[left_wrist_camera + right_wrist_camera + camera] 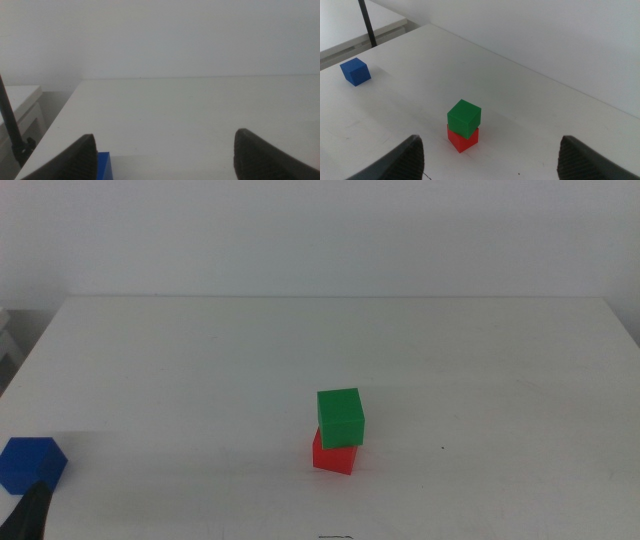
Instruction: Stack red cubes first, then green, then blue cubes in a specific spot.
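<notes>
The blue cube goes after the green one, so next my left gripper goes to it and closes on opposite sides of its upper part (34,453) (104,161).
The green cube (340,416) sits on the red cube (333,455), slightly askew, near the table's front middle. The stack also shows in the right wrist view, green cube (464,117) on red cube (462,139). The blue cube (30,463) lies alone at the front left and appears far off in the right wrist view (355,71). My left gripper (30,515) shows only a dark tip at the bottom left, just in front of the blue cube. In its own view the left gripper (165,135) is open, with the blue cube (104,165) beside one jaw. My right gripper (491,139) is open and empty, back from the stack.
A black pole (10,120) stands off the table's left side by a low white shelf (20,100); the pole also shows in the right wrist view (367,22). The white tabletop (450,350) runs back to a white wall.
</notes>
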